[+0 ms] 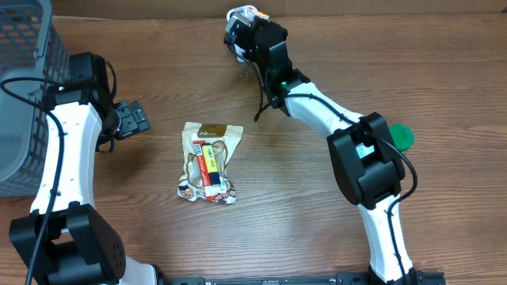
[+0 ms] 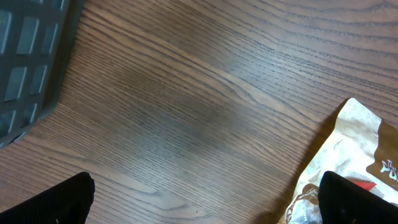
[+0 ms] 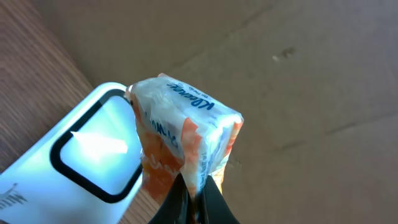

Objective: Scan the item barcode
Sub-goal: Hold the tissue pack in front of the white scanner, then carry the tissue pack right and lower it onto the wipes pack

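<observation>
The tissue pack, now hanging just in front of the scanner, will be released by my right gripper just beside the green round object (image 1: pixel 363 148), on the side facing the snack bag.
At the table's far edge, my right gripper (image 1: pixel 255 30) is shut on a small orange-and-white tissue pack (image 3: pixel 186 127), pinching its lower edge between the fingertips (image 3: pixel 214 202). The pack (image 1: pixel 250 13) hangs just in front of a white scanner (image 3: pixel 81 155) whose window glows. From overhead the scanner (image 1: pixel 234 36) is mostly hidden by the gripper. My left gripper (image 1: pixel 131 119) stands open over bare wood at the left. A brown-and-white snack bag (image 1: pixel 208 162) lies flat mid-table, and its corner (image 2: pixel 357 146) shows beside my left gripper's (image 2: pixel 202 205) right finger.
A grey mesh basket (image 1: pixel 20 95) stands at the left edge, and its wall (image 2: pixel 31 56) shows in the left wrist view. A green round object (image 1: pixel 402 136) lies at the right beside my right arm. Brown cardboard fills the background behind the pack.
</observation>
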Controlling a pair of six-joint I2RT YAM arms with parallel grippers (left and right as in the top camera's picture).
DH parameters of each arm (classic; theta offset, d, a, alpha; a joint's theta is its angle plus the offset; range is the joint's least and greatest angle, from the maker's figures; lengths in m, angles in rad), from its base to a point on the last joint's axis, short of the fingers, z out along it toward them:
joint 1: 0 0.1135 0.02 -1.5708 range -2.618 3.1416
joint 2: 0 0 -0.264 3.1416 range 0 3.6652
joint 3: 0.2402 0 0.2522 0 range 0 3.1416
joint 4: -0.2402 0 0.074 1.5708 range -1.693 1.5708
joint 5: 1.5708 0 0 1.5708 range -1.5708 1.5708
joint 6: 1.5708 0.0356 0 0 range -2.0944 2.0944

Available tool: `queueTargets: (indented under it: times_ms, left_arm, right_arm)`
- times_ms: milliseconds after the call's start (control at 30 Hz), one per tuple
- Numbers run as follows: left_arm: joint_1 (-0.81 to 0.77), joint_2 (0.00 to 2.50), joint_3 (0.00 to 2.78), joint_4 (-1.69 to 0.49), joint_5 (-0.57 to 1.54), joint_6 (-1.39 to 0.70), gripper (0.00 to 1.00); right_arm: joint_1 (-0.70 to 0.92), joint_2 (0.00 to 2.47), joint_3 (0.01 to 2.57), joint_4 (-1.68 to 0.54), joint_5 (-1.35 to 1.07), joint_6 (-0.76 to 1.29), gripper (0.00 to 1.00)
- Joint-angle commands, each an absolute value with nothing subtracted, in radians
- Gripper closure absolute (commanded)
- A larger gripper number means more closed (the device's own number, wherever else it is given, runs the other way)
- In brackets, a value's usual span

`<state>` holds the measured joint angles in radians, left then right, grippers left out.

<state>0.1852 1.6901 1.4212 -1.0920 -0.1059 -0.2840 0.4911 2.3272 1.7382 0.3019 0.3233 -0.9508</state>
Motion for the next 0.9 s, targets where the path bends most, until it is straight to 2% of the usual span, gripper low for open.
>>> queueTargets:
  times_ms: [0,567,800,867]
  left_arm:
    - [0.183,1.698,1.435,-1.091,-0.107,-0.269,0.00]
    - [0.183,1.698,1.435,-1.091,-0.107,-0.269,0.00]
    - [0.183,1.698,1.435,-1.091,-0.107,-0.269,0.00]
    - [0.183,1.698,1.435,-1.091,-0.107,-0.269,0.00]
  right_arm:
    - [0.487,2.361,1.753,0.342,0.286,-0.974,0.96]
    - [0.479,2.449,1.753,0.360,0.273,-0.974,0.96]
    - [0.477,2.441,1.753,0.567,0.385,-0.960,0.96]
    - [0.482,2.418,1.753,0.575,0.385,-0.903,0.96]
